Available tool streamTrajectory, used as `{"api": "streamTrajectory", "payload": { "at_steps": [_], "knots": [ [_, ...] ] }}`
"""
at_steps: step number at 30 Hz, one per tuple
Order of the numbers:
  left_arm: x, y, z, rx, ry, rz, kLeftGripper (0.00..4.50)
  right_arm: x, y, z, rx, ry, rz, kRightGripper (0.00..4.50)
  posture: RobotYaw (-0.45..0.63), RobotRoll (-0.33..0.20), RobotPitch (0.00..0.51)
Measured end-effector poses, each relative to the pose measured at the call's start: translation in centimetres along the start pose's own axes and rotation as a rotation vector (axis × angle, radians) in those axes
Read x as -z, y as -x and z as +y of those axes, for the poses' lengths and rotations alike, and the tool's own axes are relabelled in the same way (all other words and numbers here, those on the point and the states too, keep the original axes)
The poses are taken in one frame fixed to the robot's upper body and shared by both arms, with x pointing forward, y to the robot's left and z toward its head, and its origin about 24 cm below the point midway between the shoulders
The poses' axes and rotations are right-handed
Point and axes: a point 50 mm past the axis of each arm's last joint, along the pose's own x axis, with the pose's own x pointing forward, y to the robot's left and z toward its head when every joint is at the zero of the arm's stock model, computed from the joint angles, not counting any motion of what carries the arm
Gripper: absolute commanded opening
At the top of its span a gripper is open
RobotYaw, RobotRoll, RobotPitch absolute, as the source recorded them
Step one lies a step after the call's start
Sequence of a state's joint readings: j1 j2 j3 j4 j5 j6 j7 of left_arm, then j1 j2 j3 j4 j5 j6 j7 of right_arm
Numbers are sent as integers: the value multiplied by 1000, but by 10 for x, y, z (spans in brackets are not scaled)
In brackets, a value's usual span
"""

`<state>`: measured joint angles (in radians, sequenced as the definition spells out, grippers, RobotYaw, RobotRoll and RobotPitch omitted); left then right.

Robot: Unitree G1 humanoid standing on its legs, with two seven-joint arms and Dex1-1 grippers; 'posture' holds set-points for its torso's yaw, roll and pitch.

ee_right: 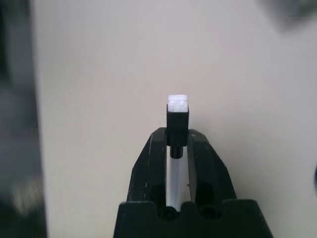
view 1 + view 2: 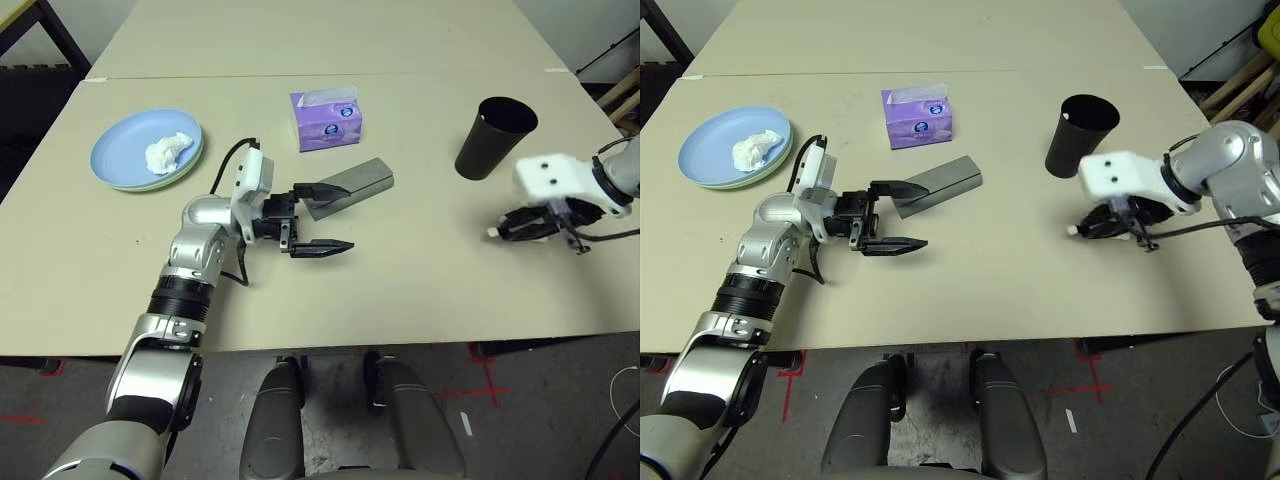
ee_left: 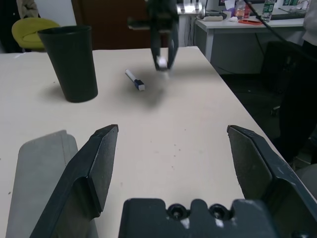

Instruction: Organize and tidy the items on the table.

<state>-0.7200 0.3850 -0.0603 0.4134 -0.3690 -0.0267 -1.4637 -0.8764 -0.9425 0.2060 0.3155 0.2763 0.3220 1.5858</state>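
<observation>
Next, my right gripper lets go of the white pen inside the opening of the tall black cup (image 2: 505,113).
My left gripper (image 2: 346,216) stands open over the table (image 2: 420,290), its far finger lying over the near end of the grey glasses case (image 2: 362,180). The case also shows beside that gripper's (image 3: 172,131) finger in the left wrist view. My right gripper (image 2: 506,232) hangs low at the right, just in front of the tall black cup (image 2: 494,137). It (image 1: 177,135) is shut on the white pen (image 1: 178,105), whose white tip and black band stick out past the fingers. The light blue plate (image 2: 125,160) rests on the pale green plate (image 2: 170,181) and carries the tissue wad (image 2: 168,152). The purple tissue box (image 2: 327,121) stands behind the case.
In the left wrist view a short white stick with a dark band (image 3: 134,79) lies on the table between the cup (image 3: 72,62) and my blurred right gripper (image 3: 162,49). A seam (image 2: 250,76) crosses the tabletop behind the items. Cables trail from both wrists.
</observation>
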Motion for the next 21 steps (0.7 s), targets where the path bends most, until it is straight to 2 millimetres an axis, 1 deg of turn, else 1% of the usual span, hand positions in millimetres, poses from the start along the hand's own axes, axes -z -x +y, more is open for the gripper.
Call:
{"api": "streamTrajectory", "payload": {
  "at_steps": [2,3,5,7,11,14,18,21],
  "knots": [
    [-2,-1,1,3,-10,-4,4500,-15,-6,-6,90,-1,-250,424,32,0,236],
    [-2,-2,1,4,-11,-7,4500,-19,-8,-9,146,-2,-346,424,27,0,236],
    [-1,-3,1,4,-10,-9,4500,-20,-12,-13,279,-15,-513,424,24,0,235],
    [-1,-3,1,3,-7,-8,4500,-15,-16,-16,427,-62,-641,424,20,0,236],
    [-1,-2,1,3,-7,-7,4500,-5,-20,-17,712,-134,-812,424,23,0,236],
    [-1,-3,1,3,-7,-8,4500,-6,-20,-17,895,-138,-901,424,20,0,238],
    [0,-2,1,2,-2,-7,4500,-7,-17,-17,1088,-147,-975,424,18,0,236],
    [3,-1,1,-3,10,-3,4500,-6,-13,-18,1192,-162,-1000,424,21,0,234]
  ]
}}
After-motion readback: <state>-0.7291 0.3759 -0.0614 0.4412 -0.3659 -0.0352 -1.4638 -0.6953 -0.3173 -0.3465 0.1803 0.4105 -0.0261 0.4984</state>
